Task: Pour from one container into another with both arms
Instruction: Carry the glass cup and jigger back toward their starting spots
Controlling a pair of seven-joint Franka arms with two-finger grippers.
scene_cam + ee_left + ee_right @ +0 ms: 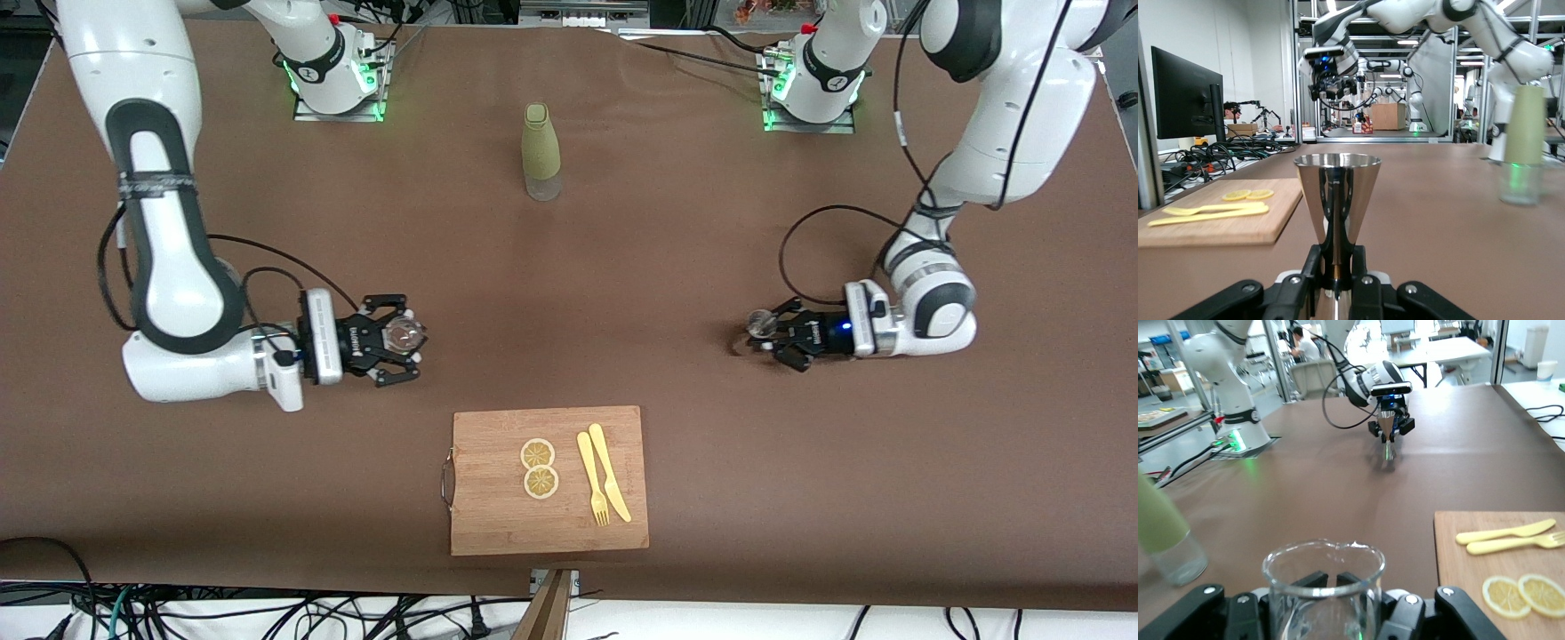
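Note:
Next, I set the steel jigger down on the brown table cloth [824, 308] below the black body of my left gripper.
My right gripper [404, 342] is shut on a clear glass beaker [402, 336] with a pouring lip, held upright over the table toward the right arm's end. In the right wrist view the beaker [1325, 587] stands between the black fingers [1317, 577]. My left gripper [766, 336] is shut on the narrow waist of a steel double-cone jigger [758, 322], low over the table toward the left arm's end. The left wrist view shows the jigger [1337, 193] upright in the left gripper [1337, 267]. I cannot tell whether either container holds liquid.
A green-sleeved bottle [541, 151] stands mid-table near the arms' bases. Nearer the front camera lies a wooden cutting board [498, 511] with two lemon slices [539, 468] and a yellow knife and fork [605, 484]. Brown table cloth stretches between the two grippers.

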